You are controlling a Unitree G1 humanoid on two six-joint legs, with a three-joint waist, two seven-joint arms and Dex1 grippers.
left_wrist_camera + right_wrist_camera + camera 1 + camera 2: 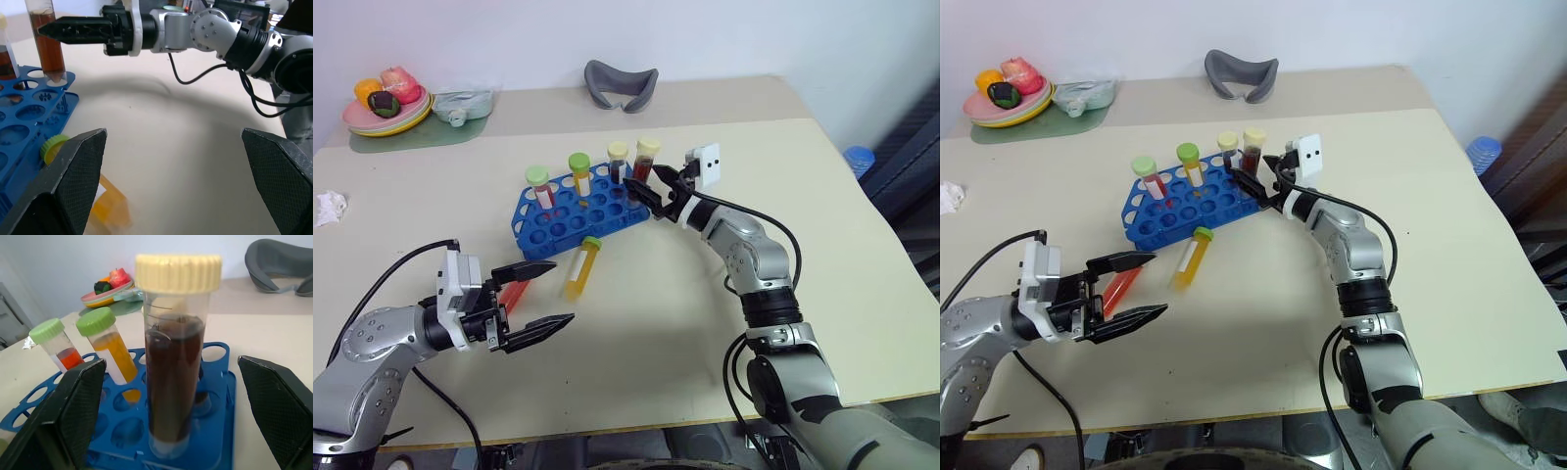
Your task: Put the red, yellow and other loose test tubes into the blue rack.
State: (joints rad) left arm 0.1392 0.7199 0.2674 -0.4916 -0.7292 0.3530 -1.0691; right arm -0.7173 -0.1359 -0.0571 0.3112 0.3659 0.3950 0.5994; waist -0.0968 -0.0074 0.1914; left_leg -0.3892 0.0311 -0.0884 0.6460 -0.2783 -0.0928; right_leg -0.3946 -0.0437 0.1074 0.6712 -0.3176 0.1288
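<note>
The tip of the dark-brown tube sits too shallow in the corner hole of the blue rack, so the robot's right gripper should grip its body (pixel 642 168) and push the tube deeper.
The blue rack (pixel 570 217) stands mid-table with several capped tubes upright in it. Among them is a dark-brown tube (pixel 175 377) with a pale-yellow cap in a corner hole. My right gripper (pixel 649 189) is open, with its fingers apart on either side of this tube and not touching it. A yellow tube (pixel 580 266) with a green cap lies loose on the table in front of the rack. To its left a red tube (pixel 514 292) also lies loose, beneath my open left gripper (pixel 546 294), which holds nothing.
A plate of toy fruit (pixel 386 116) and a pale pouch (pixel 462 103) sit at the far left corner. A grey curved object (pixel 622 84) lies at the back. Crumpled paper (pixel 329 208) rests at the left edge, and a blue ribbed plastic object (pixel 858 159) shows past the right edge.
</note>
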